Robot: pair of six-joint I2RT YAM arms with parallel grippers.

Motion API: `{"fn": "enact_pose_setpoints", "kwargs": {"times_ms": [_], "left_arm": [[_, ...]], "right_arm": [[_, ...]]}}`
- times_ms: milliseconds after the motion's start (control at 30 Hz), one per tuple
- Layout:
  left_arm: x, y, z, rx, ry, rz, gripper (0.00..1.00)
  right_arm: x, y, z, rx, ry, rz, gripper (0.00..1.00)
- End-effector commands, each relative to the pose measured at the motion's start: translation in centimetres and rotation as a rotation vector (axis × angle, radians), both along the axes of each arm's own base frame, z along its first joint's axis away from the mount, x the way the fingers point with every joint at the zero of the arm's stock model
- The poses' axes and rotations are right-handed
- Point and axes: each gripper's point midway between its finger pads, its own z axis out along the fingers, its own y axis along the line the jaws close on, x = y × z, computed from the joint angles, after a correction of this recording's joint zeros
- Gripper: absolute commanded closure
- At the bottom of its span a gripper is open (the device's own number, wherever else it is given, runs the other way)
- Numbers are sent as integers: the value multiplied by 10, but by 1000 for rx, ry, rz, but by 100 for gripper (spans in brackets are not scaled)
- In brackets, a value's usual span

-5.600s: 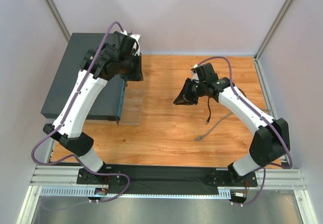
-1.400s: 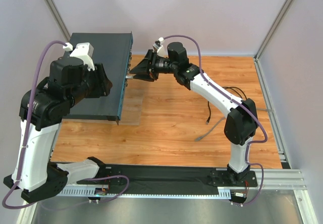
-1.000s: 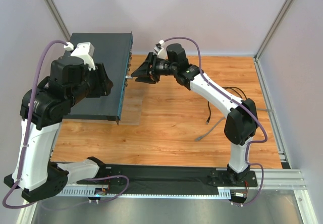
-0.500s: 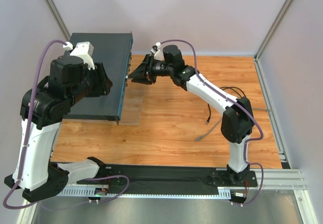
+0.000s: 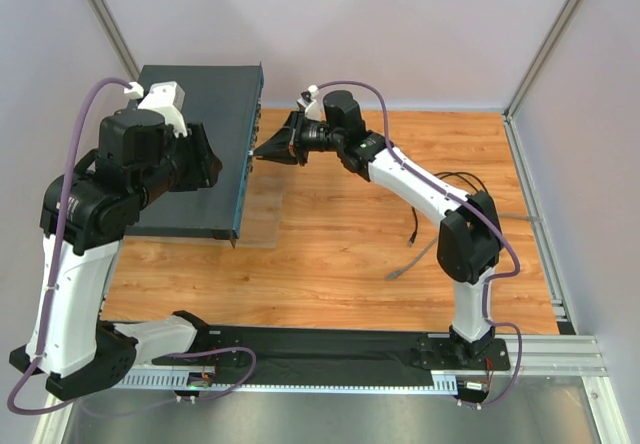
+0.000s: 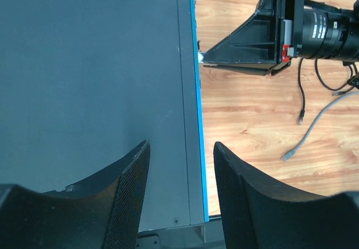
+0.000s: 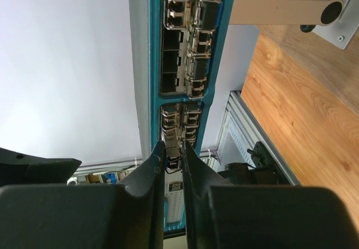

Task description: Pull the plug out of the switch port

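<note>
My right gripper is going to let go of the plug on the wooden table (image 5: 398,235), next to the loose end of the black cable.
The switch (image 5: 215,89) is a flat dark grey box at the back left, its teal front face (image 7: 152,47) showing rows of metal sockets. My right gripper (image 5: 262,148) is pressed against that face. In the right wrist view its jaws (image 7: 173,143) are nearly closed on a small metal plug (image 7: 173,155) seated in a lower port. My left gripper (image 6: 180,146) is open and empty, hovering over the switch top (image 6: 90,64) near its front edge. It also shows in the top view (image 5: 205,159).
A loose grey cable (image 5: 415,259) and a black cable (image 5: 413,226) lie on the wooden table at the right. A clear stand (image 5: 262,219) sits under the switch's front. A grey metal bracket (image 7: 280,8) is beside the face. Walls enclose the table.
Over the last second my right gripper has crept left until its tips reach the switch face. The left arm has stayed still above the switch.
</note>
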Motion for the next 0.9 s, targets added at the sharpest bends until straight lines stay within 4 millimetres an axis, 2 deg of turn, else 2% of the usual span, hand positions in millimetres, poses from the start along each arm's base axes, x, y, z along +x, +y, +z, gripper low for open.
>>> {"fn": "enact_pose_setpoints", "kwargs": {"times_ms": [0, 100, 133, 167, 200, 233, 300, 333, 367, 400, 433, 500, 533, 567, 600, 667, 700, 733, 833, 867], "left_arm": [[4, -1, 12, -2, -42, -18, 43], [5, -1, 12, 1, -42, -9, 43], [7, 0, 12, 0, -43, -4, 43], [7, 0, 13, -2, -48, 0, 43], [8, 0, 13, -3, -48, 3, 43], [9, 0, 13, -4, -47, 2, 43], [10, -4, 12, -10, -42, -7, 43], [11, -5, 11, -11, -36, -9, 43], [11, -7, 10, -15, -31, -17, 43], [11, -7, 9, -15, -28, -17, 43], [11, -8, 8, -16, -23, -19, 43], [12, -9, 8, -19, -23, -24, 43], [12, -10, 8, -19, -21, -28, 43], [12, -12, 8, -24, -20, -37, 43], [12, -13, 8, -26, -19, -41, 43], [12, -16, 7, -34, -14, -55, 43], [12, -18, 5, -37, -9, -59, 43], [13, -19, 5, -43, -5, -62, 43], [14, -26, 3, -59, 8, -82, 43], [13, -29, 2, -66, 16, -98, 43]], "right_arm": [[-6, -18, 22, 35, -41, -7, 100], [-10, -41, 15, 28, -36, -39, 100], [-14, -50, 25, 38, -61, -46, 100], [-18, -56, 13, 15, -38, -41, 100], [-17, -65, 11, 4, -53, -51, 100], [-22, -74, 19, 4, -77, -59, 100], [-21, -96, 5, -52, -85, -89, 100], [-26, -109, 11, -70, -115, -106, 100], [-30, -123, -15, -148, -52, -128, 100], [-24, -143, -24, -181, -45, -167, 100], [-28, -158, -27, -224, -107, -174, 100], [-30, -203, -75, -358, 4, -239, 100], [-35, -217, -87, -393, -2, -242, 100], [-45, -234, -107, -451, 65, -237, 100], [-42, -255, -119, -483, 94, -267, 100], [-57, -282, -152, -582, 145, -255, 100], [-55, -299, -160, -601, 164, -295, 100], [-63, -311, -174, -622, 191, -312, 100], [-60, -342, -193, -594, 262, -383, 100], [-65, -344, -201, -564, 289, -385, 99]]}}
